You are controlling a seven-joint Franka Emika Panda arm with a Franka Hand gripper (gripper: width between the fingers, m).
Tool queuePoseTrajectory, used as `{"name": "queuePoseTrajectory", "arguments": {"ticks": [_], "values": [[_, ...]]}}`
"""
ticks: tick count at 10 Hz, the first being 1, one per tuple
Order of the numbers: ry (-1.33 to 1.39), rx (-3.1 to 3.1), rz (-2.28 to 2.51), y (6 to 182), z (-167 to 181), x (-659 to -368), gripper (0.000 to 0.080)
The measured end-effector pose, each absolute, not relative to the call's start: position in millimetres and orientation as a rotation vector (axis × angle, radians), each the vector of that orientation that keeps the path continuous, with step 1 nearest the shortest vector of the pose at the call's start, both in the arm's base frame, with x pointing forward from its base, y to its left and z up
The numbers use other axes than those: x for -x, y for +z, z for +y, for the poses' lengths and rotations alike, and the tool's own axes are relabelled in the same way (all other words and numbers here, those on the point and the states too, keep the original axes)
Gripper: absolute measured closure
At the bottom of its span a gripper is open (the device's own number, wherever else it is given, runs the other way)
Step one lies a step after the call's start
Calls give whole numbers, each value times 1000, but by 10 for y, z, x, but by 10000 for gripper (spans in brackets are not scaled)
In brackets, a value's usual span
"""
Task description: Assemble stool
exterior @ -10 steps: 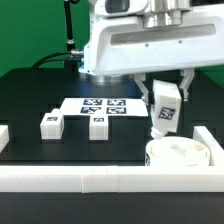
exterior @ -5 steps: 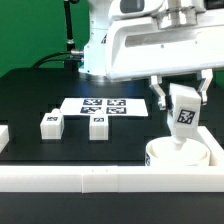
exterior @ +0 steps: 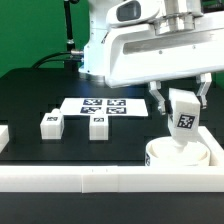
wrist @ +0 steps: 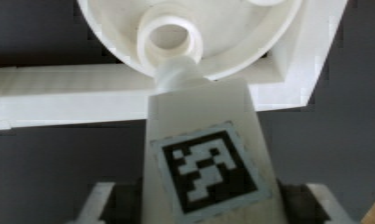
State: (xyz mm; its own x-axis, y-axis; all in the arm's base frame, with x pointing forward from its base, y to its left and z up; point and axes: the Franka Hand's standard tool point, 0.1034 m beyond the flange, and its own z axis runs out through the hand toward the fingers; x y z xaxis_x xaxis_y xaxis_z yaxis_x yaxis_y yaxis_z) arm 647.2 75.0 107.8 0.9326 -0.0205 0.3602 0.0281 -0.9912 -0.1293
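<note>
Next, my gripper lets go of the white stool leg so that it is standing in the round seat's hole [exterior: 173, 156] [wrist: 171, 38] beside the front rail.
My gripper [exterior: 181, 104] is shut on a white stool leg [exterior: 183, 118] with a black-and-white tag, held tilted just above the round seat [exterior: 178, 155], which sits against the front rail at the exterior view's right. In the wrist view the leg [wrist: 198, 150] runs from between my fingers [wrist: 109, 200] toward a hole [wrist: 170, 38] in the seat [wrist: 246, 30]; its tip reaches the hole's edge. Two more legs lie on the table at the exterior view's left, one [exterior: 51, 123] nearer the left and one [exterior: 97, 126] beside it.
The marker board [exterior: 104, 105] lies flat behind the two loose legs. A long white border rail [exterior: 70, 179] runs along the front edge, with a short piece [exterior: 4, 136] at the exterior view's left. The arm's white body [exterior: 150, 45] hangs over the back right.
My gripper has carried the leg toward the exterior view's right and over the seat, then settled a little lower. The two loose legs have not moved.
</note>
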Motion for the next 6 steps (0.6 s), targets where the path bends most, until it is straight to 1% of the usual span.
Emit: {"name": "queuePoseTrajectory", "arguments": {"ticks": [2, 6], "values": [[-556, 2958, -8, 1070, 748, -6471, 474], [-553, 2964, -18, 939, 724, -6444, 474]]}}
